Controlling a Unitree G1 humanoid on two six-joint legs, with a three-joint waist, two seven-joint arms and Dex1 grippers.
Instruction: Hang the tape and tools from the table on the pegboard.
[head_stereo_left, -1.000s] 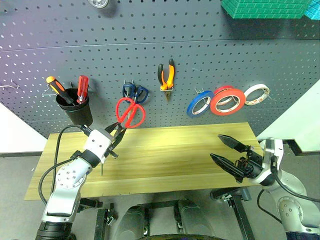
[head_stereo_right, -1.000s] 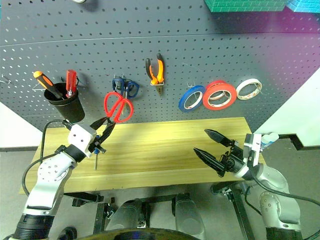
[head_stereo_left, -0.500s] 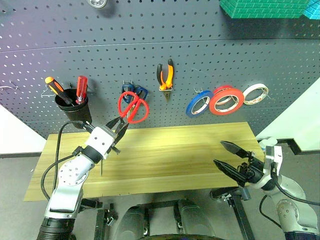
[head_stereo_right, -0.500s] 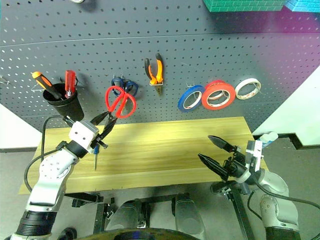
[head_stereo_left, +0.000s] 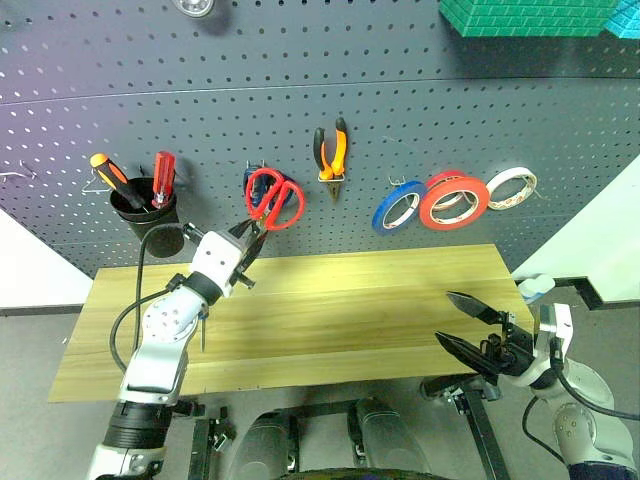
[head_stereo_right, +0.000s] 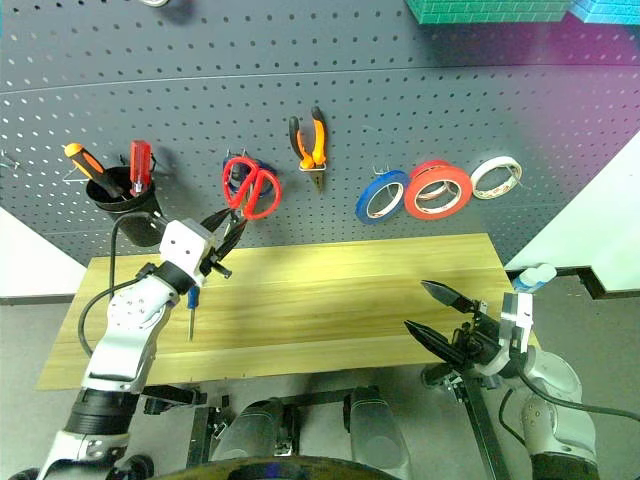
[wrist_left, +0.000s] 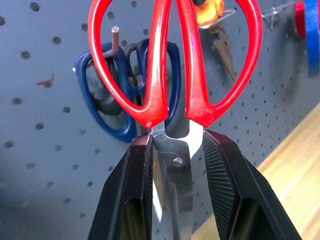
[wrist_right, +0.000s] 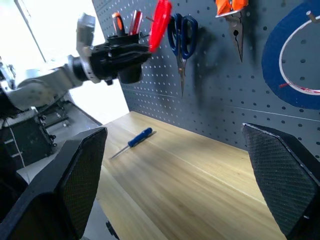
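Observation:
My left gripper will let go of the red-handled scissors on the metal hook (head_stereo_left: 266, 206) (wrist_left: 137, 107) in front of the blue scissors.
My left gripper (head_stereo_left: 246, 243) is shut on the blades of the red-handled scissors (wrist_left: 157, 75). Their handles are raised against the pegboard (head_stereo_left: 420, 100), in front of the blue scissors (wrist_left: 107, 117) and close to a metal hook (wrist_left: 116, 37). The blue-handled screwdriver (wrist_right: 138, 138) lies on the table (head_stereo_left: 380, 290) below my left arm. On the pegboard hang the orange-and-black pliers (head_stereo_left: 333, 150) and the large red tape (head_stereo_left: 453, 200). At the table's front right corner my right gripper (head_stereo_left: 444, 317) stands open, holding nothing.
A black cup (head_stereo_left: 145, 210) with an orange and a red screwdriver hangs at the board's left. A blue roll (head_stereo_left: 400, 210) and a white roll (head_stereo_left: 513, 188) flank the red tape. A green bin (head_stereo_left: 530, 15) sits above the board's right end.
My left gripper has carried the red scissors up and to the right, from over the table's back edge to the hook by the blue scissors. My right gripper has sunk slightly.

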